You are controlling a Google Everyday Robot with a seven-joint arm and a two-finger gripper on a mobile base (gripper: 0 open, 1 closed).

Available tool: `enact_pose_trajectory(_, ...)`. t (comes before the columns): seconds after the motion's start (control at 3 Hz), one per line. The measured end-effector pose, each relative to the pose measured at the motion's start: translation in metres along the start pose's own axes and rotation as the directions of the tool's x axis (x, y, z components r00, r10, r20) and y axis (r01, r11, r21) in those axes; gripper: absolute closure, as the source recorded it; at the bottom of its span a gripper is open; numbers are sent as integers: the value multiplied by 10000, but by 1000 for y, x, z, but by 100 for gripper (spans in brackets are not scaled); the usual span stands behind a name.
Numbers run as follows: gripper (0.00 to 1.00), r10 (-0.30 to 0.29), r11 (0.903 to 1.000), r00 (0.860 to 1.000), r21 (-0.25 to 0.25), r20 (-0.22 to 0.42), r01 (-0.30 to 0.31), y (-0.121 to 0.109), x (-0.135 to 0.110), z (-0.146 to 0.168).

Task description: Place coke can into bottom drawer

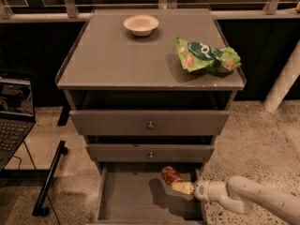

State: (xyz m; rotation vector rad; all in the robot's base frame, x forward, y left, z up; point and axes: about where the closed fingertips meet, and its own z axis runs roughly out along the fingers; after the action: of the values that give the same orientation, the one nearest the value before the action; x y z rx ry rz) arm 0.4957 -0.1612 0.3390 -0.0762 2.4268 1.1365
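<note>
The coke can will drop on the bottom drawer's grey bottom (170, 188), arm side.
The coke can (170, 174) is red-orange and tilted, held over the right part of the open bottom drawer (129, 200). My gripper (178, 185) reaches in from the lower right on a white arm, and its cream-coloured fingers (183, 187) are closed on the can's lower end. The can hangs above the drawer's grey floor and casts a shadow on it. The drawer is pulled out towards the camera, below two shut grey drawers with round knobs.
On the cabinet top (117, 60) stand a white bowl (141, 24) at the back and a green snack bag (206, 56) on the right. A laptop (14, 111) is at the left, a black stand leg (49, 182) on the floor and a white post (283, 81) at the right.
</note>
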Motion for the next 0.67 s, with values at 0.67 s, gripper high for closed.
enact_pose_trajectory(0.67,100,1901,9812,9793,-212,-693,-1920,-88,31,52)
